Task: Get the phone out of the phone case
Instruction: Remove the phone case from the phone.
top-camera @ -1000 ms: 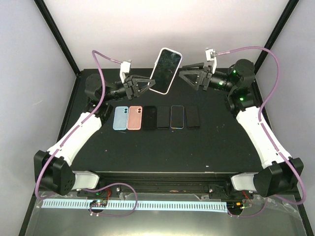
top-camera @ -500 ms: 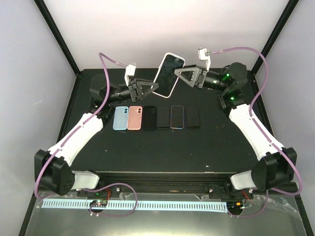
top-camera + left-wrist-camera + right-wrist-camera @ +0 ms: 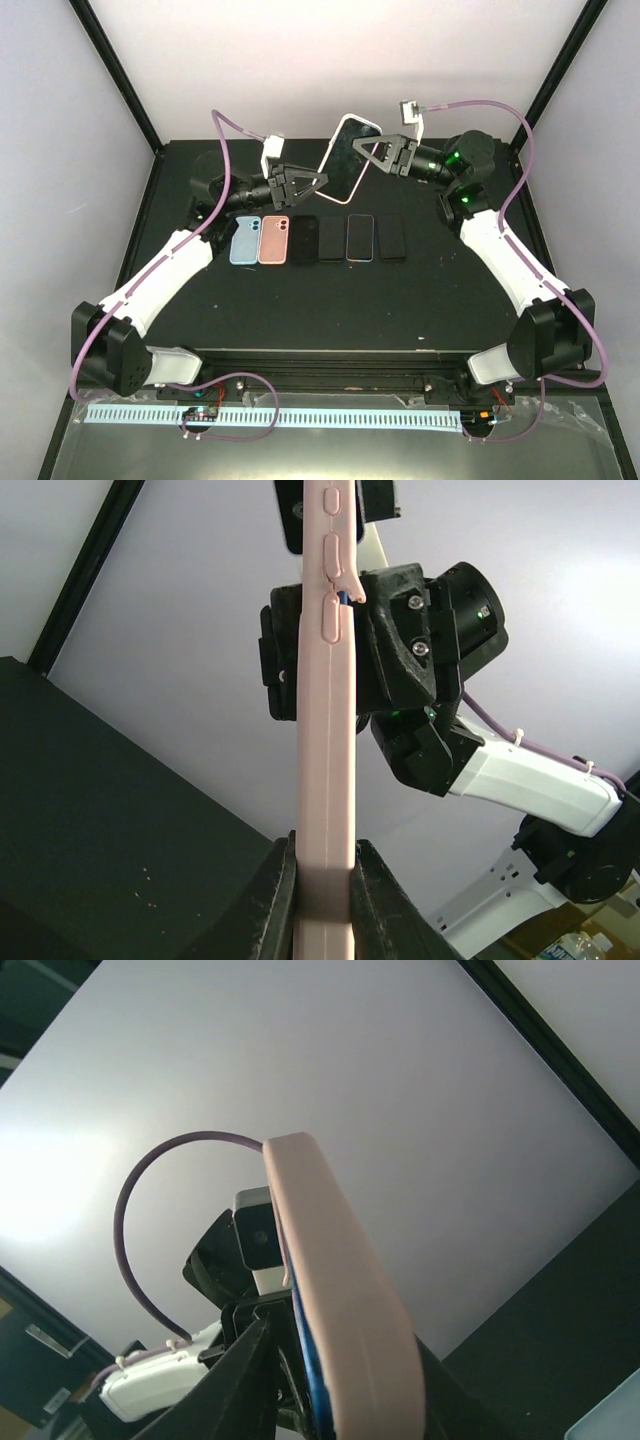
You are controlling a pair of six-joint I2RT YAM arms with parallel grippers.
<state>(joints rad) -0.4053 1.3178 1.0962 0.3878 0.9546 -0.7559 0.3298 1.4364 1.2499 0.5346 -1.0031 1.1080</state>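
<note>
The phone case's edge stands off by the buttons but still hugs the phone below. My left gripper will open and take the phone case's lower corner [image 3: 319,193].
The phone [image 3: 347,158] shows its dark screen, standing tilted in the air over the back of the table inside a pale pink phone case [image 3: 361,120]. My left gripper [image 3: 318,183] is shut on the case's lower end; its wrist view shows the case edge [image 3: 325,730] clamped between both fingers [image 3: 275,900]. My right gripper [image 3: 368,150] holds the upper end, with a finger [image 3: 395,650] on each side. In the right wrist view the pink case [image 3: 340,1290] fills the jaws and the phone's blue rim [image 3: 312,1380] shows. Near the buttons a bit of case lip [image 3: 347,588] stands off.
A row of spare items lies on the black table [image 3: 320,300]: a light blue case [image 3: 244,240], a salmon case [image 3: 274,240], and dark phones [image 3: 331,240] out to the right end [image 3: 392,238]. Black frame posts [image 3: 120,75] rise at the back corners.
The right gripper has come in from the right onto the phone's top end and narrowed its jaws around it. The left arm carried the phone slightly rightward, still gripping.
</note>
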